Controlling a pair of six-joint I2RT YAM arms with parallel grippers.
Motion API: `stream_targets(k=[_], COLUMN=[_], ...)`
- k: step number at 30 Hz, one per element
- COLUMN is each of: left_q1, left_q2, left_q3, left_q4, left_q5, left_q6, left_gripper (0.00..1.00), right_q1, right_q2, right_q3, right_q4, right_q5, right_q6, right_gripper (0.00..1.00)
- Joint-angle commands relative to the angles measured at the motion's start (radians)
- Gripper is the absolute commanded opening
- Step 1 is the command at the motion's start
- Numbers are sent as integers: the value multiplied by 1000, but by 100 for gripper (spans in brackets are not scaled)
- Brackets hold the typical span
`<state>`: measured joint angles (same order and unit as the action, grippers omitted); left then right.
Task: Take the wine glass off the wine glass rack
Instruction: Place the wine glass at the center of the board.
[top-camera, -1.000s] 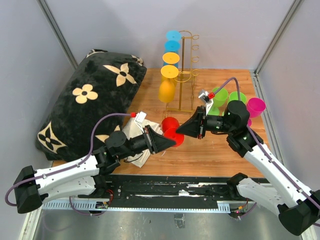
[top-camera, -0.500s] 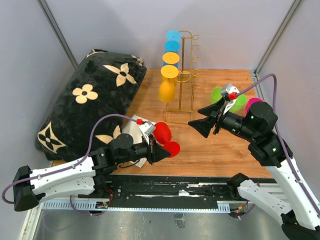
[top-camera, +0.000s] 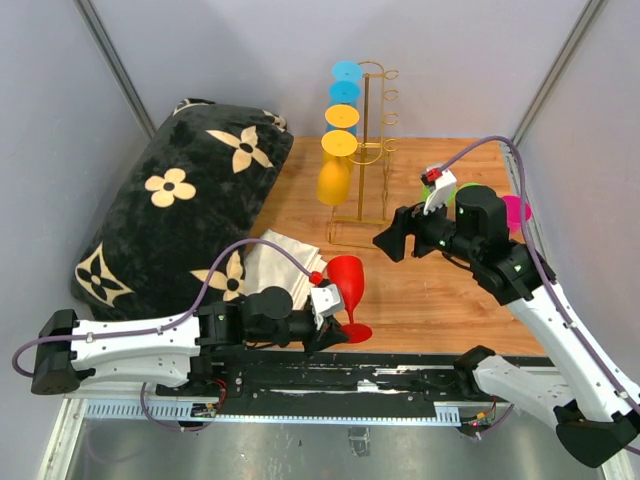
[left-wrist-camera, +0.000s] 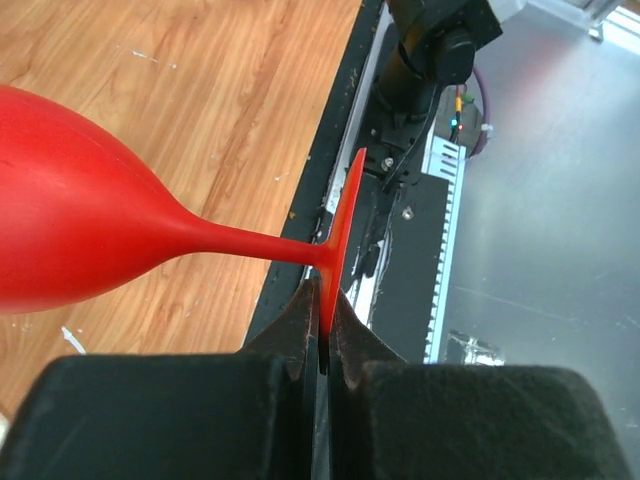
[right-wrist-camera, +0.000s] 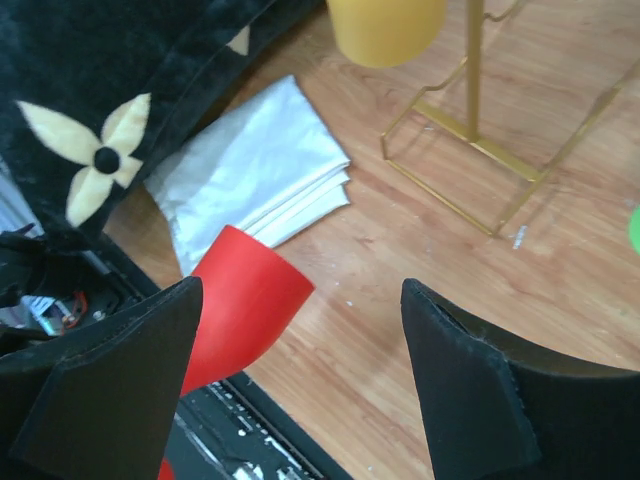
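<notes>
The robot's right gripper should next move to the rim of the red wine glass's bowl (top-camera: 359, 265) (right-wrist-camera: 303, 284) and close there, ready to take the glass over.
A red wine glass (top-camera: 348, 277) hangs tilted over the table's near edge. My left gripper (top-camera: 331, 326) is shut on its round foot (left-wrist-camera: 345, 215); the stem and bowl (left-wrist-camera: 70, 230) stick out to the left in the left wrist view. My right gripper (top-camera: 386, 242) stands open to the right of it, apart from it and holding nothing. Between its fingers the red bowl (right-wrist-camera: 245, 305) shows low on the left. The gold wine glass rack (top-camera: 366, 140) stands at the back, with several blue, orange and yellow glasses (top-camera: 333, 183) hanging on its left side.
A large black flowered pillow (top-camera: 175, 210) fills the left side. A folded white cloth (top-camera: 268, 262) lies at its foot, behind my left arm. Green glasses (top-camera: 437, 186) and a pink glass (top-camera: 516, 212) stand at the back right. The rack's wire base (right-wrist-camera: 470, 165) rests on the wood.
My right gripper has opened, let go of the red glass and drawn back to the right. My left gripper has pulled the glass toward the near edge and tipped its bowl up.
</notes>
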<state>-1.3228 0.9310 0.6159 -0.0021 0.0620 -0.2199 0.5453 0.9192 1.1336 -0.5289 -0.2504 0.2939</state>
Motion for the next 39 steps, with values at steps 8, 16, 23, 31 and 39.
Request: stream_targets(k=[8,16,23,31,39], left_q1=[-16,-17,-16,-16,-16], left_q2=[-66,-174,-217,-216,-227], left_q3=[-46,-120,-101,-54,-23], left_q4=[99,117,52,-22,-127], left_q5=[123,184,211,179,127], left_q6=[220,362,398,395,392], left_gripper=[1,1,0,0,0], right_q1=[-5,-74,-71,-44,-20], right_q2=[41,84,177,227,269], right_q3=[-28,-93,-99,-92,-68], right_q4=[55,185,212,236,234], right_q5=[-286,-562,-825,-948,-1011], right_q6=[49,149,175,167,174], right_gripper=[80,79,69,61,48])
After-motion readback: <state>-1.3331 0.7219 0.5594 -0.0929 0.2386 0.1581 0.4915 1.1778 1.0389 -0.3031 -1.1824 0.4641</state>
